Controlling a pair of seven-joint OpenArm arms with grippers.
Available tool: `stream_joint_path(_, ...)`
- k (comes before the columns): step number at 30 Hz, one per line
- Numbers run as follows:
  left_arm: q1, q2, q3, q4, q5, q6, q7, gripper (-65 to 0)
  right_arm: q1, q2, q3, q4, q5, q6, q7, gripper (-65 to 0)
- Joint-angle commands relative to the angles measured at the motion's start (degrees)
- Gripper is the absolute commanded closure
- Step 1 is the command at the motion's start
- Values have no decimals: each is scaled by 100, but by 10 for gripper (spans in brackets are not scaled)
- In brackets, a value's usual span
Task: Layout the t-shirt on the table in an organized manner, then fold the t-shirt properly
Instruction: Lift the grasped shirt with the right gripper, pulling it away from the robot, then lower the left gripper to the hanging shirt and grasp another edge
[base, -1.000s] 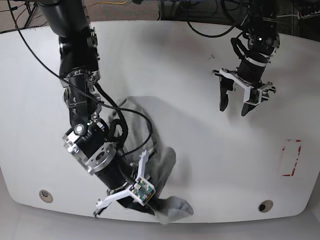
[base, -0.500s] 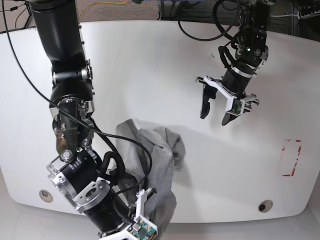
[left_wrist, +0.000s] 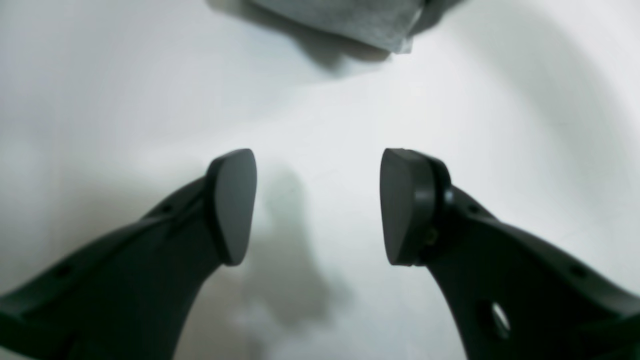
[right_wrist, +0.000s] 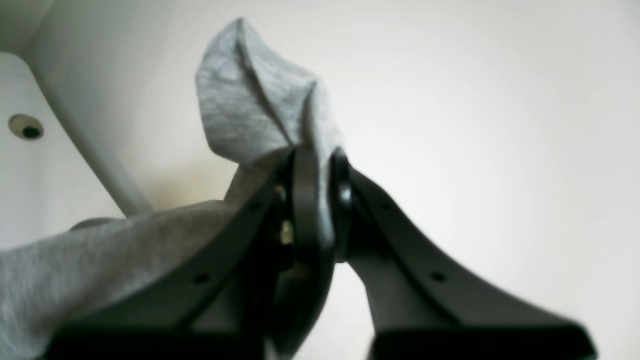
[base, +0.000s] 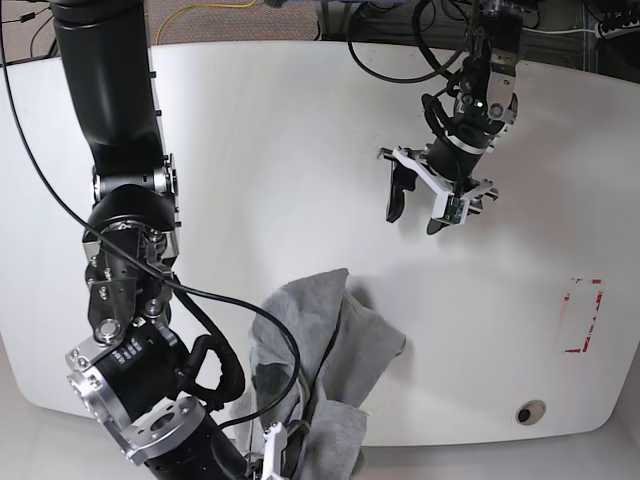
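The t-shirt still hangs crumpled from my right gripper. My left gripper should next go to the t-shirt's corner (base: 396, 341) closest to the red tape rectangle and close there.
The heather-grey t-shirt (base: 335, 330) lies crumpled near the front edge of the white table (base: 300, 130), with one end drawn up over that edge. In the right wrist view my right gripper (right_wrist: 317, 170) is shut on a bunched fold of the t-shirt (right_wrist: 250, 110). In the base view its fingertips are below the frame's bottom edge. My left gripper (base: 413, 220) hangs open over bare table, behind and to the right of the shirt. Between the left gripper's (left_wrist: 317, 205) pads there is nothing, and a corner of the t-shirt (left_wrist: 350, 20) shows just ahead of it.
A red tape rectangle (base: 583, 316) marks the table's right side. One round grommet (base: 530, 411) sits at the front right, and another grommet (right_wrist: 25, 127) shows in the right wrist view. Black cables trail from both arms; the right arm (base: 125, 230) stands over the table's left side.
The right arm has drawn back toward the front edge, dragging the t-shirt forward and to the right. The left gripper, still open, has moved left, closer to the shirt.
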Motion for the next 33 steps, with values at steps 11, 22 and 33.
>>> stream_joint_path(11, -783, 395, -1, -635, -22, -8, -204, -371, 245, 8, 40, 61, 23, -69, 107, -6)
stream_joint_path(22, -1477, 501, 236, -1497, -22, -8, -204, -371, 245, 8, 49, 61, 31, -69, 107, -6)
stream_joint_path(33, -2515, 483, 227, -2684, -22, 18, -230, -371, 218, -1, 49, 61, 40, -69, 107, -6)
